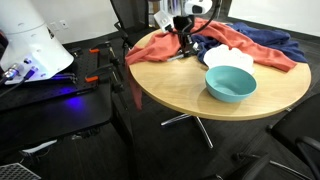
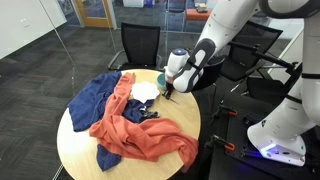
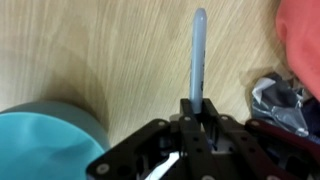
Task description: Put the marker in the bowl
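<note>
Next, I release the marker from my gripper on the bottom of the light-blue bowl (image 1: 222, 88), beside the white cloth.
In the wrist view my gripper (image 3: 198, 108) is shut on the marker (image 3: 198, 50), a thin grey-blue stick that points away from the fingers over the wooden table top. The light-blue bowl (image 3: 45, 145) lies at the lower left of that view, apart from the marker. In an exterior view the bowl (image 1: 230, 82) stands near the table's front edge and my gripper (image 1: 183, 42) is low over the table behind it, next to the cloths. In an exterior view my gripper (image 2: 172, 90) is by the table's far edge, and only a sliver of the bowl (image 2: 159, 75) shows.
The round wooden table (image 1: 180, 85) carries an orange cloth (image 2: 140, 135), a blue cloth (image 2: 95, 98) and a white cloth (image 2: 146, 91). A dark crumpled object (image 3: 285, 100) lies right of the marker. Black chairs (image 2: 140, 45) stand around the table.
</note>
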`<state>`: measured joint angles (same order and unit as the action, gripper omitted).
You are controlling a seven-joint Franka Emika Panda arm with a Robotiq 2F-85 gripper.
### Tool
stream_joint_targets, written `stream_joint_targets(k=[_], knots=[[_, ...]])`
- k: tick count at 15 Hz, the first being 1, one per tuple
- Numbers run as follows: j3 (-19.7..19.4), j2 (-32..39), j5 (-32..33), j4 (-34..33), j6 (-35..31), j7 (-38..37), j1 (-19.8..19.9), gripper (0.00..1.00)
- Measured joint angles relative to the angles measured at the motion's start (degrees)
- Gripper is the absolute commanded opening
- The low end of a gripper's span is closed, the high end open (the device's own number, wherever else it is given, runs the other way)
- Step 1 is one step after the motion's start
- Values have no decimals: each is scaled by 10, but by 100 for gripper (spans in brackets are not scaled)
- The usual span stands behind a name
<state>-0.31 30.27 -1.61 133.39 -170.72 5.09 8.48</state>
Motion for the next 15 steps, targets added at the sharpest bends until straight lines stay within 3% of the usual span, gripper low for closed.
stream_joint_targets(k=[6, 11, 15], knots=[[-64, -53, -2, -33, 1, -70, -9, 4], [-109, -36, -2, -101, 9, -128, -10, 4], [-121, 8, -17, -165, 18, -157, -8, 4]])
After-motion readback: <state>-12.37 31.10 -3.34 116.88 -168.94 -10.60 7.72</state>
